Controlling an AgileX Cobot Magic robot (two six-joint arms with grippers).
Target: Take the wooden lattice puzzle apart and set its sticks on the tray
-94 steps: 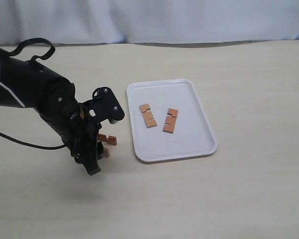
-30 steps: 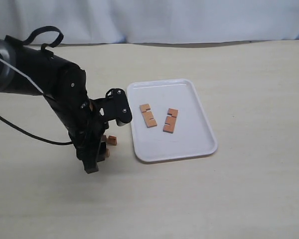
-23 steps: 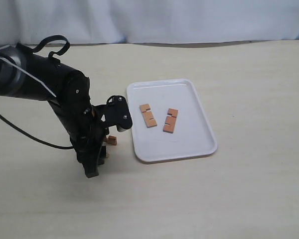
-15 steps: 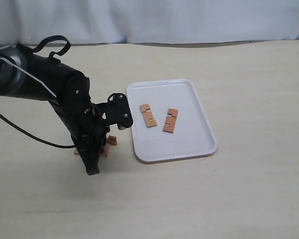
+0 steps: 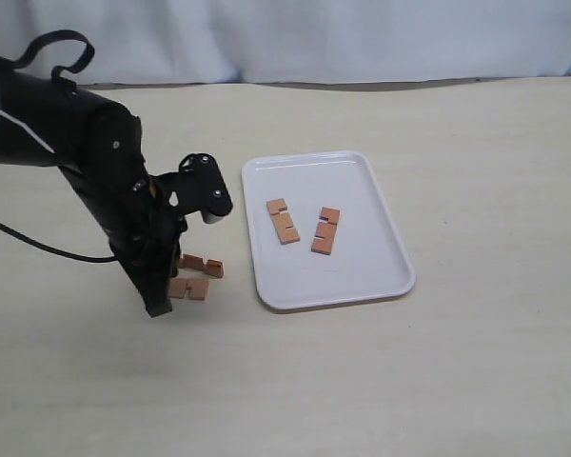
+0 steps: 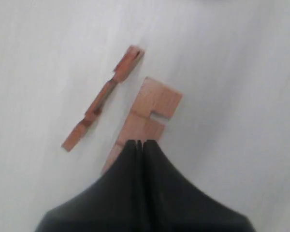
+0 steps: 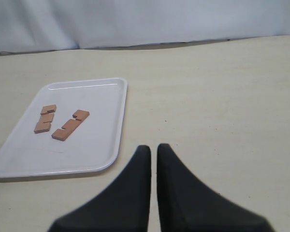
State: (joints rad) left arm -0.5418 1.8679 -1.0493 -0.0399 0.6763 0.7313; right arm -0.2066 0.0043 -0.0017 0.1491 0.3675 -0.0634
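Note:
I should back my left gripper off, as its shut fingers are over the flat stick, then open it and take its near end (image 6: pixel 112 155) before I carry the stick to the tray.
No assembled lattice puzzle shows; only separate sticks. Two reddish-brown sticks (image 5: pixel 284 221) (image 5: pixel 325 230) lie flat on the white tray (image 5: pixel 362 276), also seen in the right wrist view as sticks (image 7: pixel 45 119) (image 7: pixel 70 125) on the tray (image 7: pixel 101 145). Two more sticks rest on the table left of the tray: one on its edge (image 5: pixel 202 265) (image 6: pixel 104 96), one flat (image 5: pixel 190 288) (image 6: pixel 147 116). My left gripper (image 5: pixel 157 307) (image 6: pixel 141 143) is shut, its tips over the flat stick's near end, nothing seen between them. My right gripper (image 7: pixel 153 147) is shut above bare table.
The beige table (image 5: pixel 476 171) runs to a pale cloth backdrop (image 5: pixel 362 38) at the far side. The left arm's black cable (image 5: pixel 38 252) trails across the table on the left. The left arm's dark body (image 5: pixel 86 162) stands over the table left of the sticks.
The left arm has moved slightly to the left. A stick that was hidden against the gripper now lies flat on the table beside the other loose stick.

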